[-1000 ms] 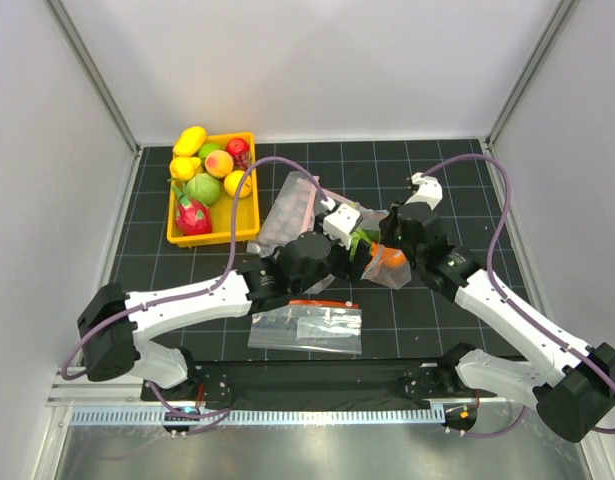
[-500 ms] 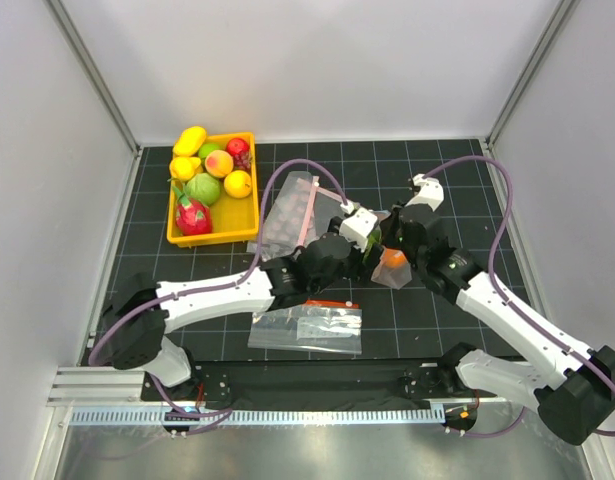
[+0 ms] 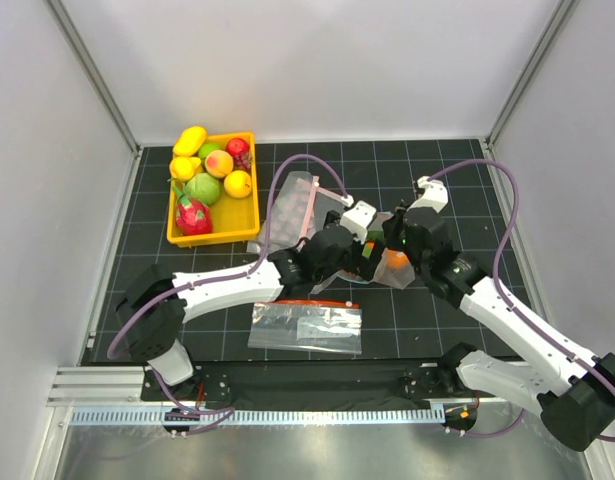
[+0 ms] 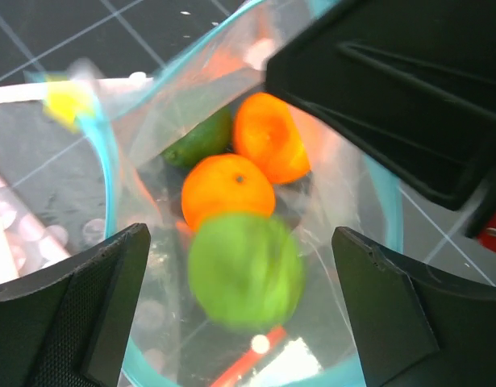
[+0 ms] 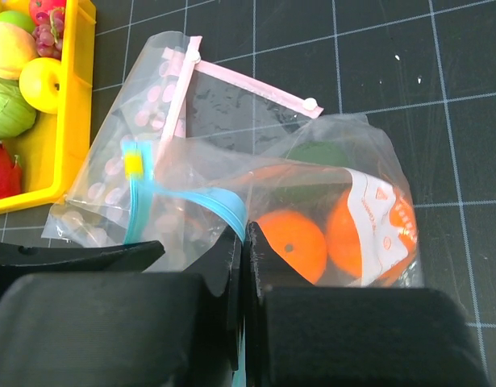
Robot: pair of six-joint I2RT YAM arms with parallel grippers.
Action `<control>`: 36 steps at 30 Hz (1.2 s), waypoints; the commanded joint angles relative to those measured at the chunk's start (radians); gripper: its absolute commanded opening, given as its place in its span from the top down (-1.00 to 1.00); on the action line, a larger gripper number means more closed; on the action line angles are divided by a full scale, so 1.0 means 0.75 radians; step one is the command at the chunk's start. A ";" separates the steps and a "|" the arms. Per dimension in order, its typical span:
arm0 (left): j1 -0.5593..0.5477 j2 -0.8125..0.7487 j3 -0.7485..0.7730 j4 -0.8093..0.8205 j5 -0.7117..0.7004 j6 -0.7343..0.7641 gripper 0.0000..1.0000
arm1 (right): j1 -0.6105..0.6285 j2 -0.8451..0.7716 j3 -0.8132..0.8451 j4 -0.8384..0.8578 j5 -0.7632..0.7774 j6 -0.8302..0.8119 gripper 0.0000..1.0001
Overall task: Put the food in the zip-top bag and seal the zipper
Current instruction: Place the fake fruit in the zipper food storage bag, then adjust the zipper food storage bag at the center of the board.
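Note:
Next, my left gripper pinches the opposite teal rim (image 4: 110,177) and spreads it before adding food, because my right gripper holds only one side of the zip-top bag's opening.
The clear zip-top bag (image 3: 395,268) lies mid-table, its mouth held up. My right gripper (image 5: 243,230) is shut on the teal zipper (image 5: 207,200) at the rim. Through the bag (image 5: 356,173) two oranges and a dark green fruit show. My left gripper (image 4: 239,242) is open right over the bag's open mouth, ringed by the zipper (image 4: 110,189). A blurred green custard apple (image 4: 246,270) is between the spread fingers, touching neither. Below it lie two oranges (image 4: 228,187) and a dark green fruit (image 4: 197,139). In the top view the left gripper (image 3: 362,250) and the right gripper (image 3: 395,245) nearly touch.
A yellow tray (image 3: 177,236) of fruit stands at the back left; it also shows in the right wrist view (image 5: 66,121). A dotted bag with a pink strip (image 3: 292,205) lies beside the zip-top bag. A flat bag with a red-orange strip (image 3: 307,325) lies near the front.
My left arm has reached further right, bringing its gripper over the bag's mouth. The right gripper has stayed at the bag's rim, shifting only slightly.

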 commanded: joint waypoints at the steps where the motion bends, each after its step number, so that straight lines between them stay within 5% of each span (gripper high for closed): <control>1: -0.004 -0.025 0.043 0.070 0.087 -0.026 -0.99 | -0.004 -0.034 -0.001 0.091 0.036 0.015 0.98; 9: 0.000 -0.143 0.021 0.038 0.061 -0.053 -0.99 | -0.004 -0.038 -0.001 0.089 0.038 0.019 0.98; 17: 0.030 -0.260 -0.071 -0.060 -0.295 -0.308 -0.82 | -0.004 -0.052 -0.003 0.087 0.058 0.019 0.98; 24: 0.098 -0.066 0.098 -0.287 -0.138 -0.429 -0.64 | -0.004 -0.081 -0.017 0.083 0.103 0.034 0.98; 36: 0.041 -0.045 -0.004 -0.167 -0.164 -0.515 -0.31 | -0.004 -0.099 -0.019 0.068 0.169 0.050 0.98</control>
